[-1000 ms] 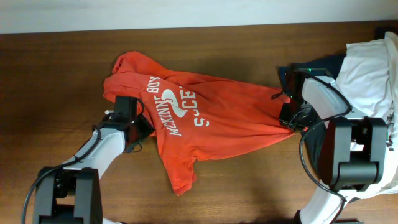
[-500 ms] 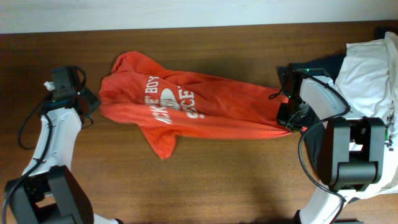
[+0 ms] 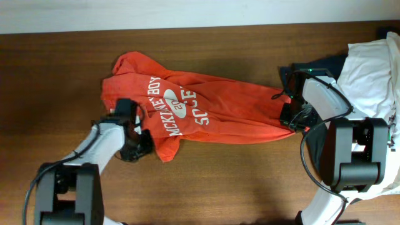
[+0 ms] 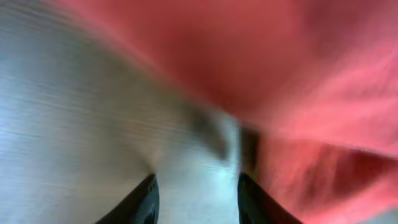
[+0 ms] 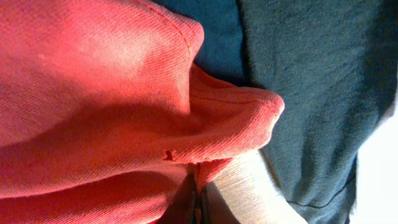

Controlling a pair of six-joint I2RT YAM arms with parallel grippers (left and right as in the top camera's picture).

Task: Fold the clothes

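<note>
My left gripper will move over and pinch that sleeve (image 3: pixel 166 147), the front sleeve of the T-shirt, before lifting, as its open fingers are over the table beside it.
The orange-red T-shirt (image 3: pixel 212 109) with white lettering lies stretched across the middle of the table, print up, with one sleeve hanging toward the front. My left gripper (image 3: pixel 134 149) is at its front left edge; in the blurred left wrist view its fingers (image 4: pixel 196 196) are open over bare table with the shirt (image 4: pixel 311 93) just right of them. My right gripper (image 3: pixel 291 120) is shut on the shirt's right hem (image 5: pixel 186 137), which bunches between its fingers (image 5: pixel 196 208).
A dark navy garment (image 5: pixel 311 81) lies under the shirt's right end, also in the overhead view (image 3: pixel 328 62). A white garment (image 3: pixel 372 72) is piled at the right edge. The table's (image 3: pixel 56 75) back edge meets a white wall.
My left arm swung from the shirt's left side out to the far left, then back to its front left edge. The hanging sleeve shifted left and shortened. My right gripper stayed put.
</note>
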